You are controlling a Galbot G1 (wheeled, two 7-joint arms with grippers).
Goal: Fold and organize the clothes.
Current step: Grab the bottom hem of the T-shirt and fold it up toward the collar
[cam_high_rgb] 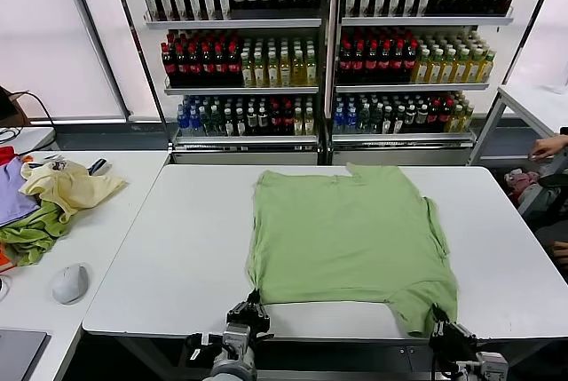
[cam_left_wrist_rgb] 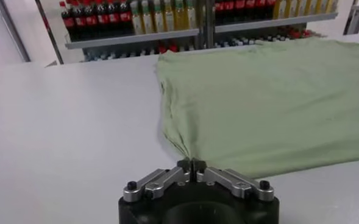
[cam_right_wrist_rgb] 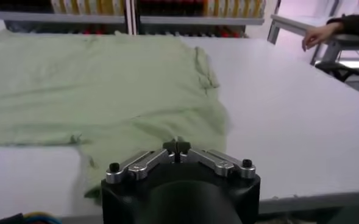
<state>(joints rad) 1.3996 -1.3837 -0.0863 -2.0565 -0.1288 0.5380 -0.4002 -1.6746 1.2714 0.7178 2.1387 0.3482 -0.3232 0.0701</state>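
Note:
I will let go of the light green shirt's near lobe with my right gripper beside the small rumpled fold on the shirt's side edge [cam_high_rgb: 428,218] [cam_right_wrist_rgb: 198,64].
A plain light green shirt [cam_high_rgb: 351,230] lies spread flat on the white table [cam_high_rgb: 186,248]. My left gripper [cam_high_rgb: 251,310] is at the table's near edge, shut on the shirt's near left corner. In the left wrist view its fingertips [cam_left_wrist_rgb: 191,163] pinch a gathered fold of the green cloth [cam_left_wrist_rgb: 270,103]. My right gripper [cam_high_rgb: 441,319] is at the near right, shut on the hanging lobe of the shirt there. In the right wrist view that gripper [cam_right_wrist_rgb: 177,145] has its tips together on the cloth's edge [cam_right_wrist_rgb: 94,85].
On a side table to the left lies a pile of yellow, green and purple garments [cam_high_rgb: 49,203], with a grey mouse [cam_high_rgb: 69,283] nearer me. Shelves of bottles [cam_high_rgb: 328,43] stand behind the table. A person's hand [cam_high_rgb: 548,146] hangs in the air in front of another table at the right.

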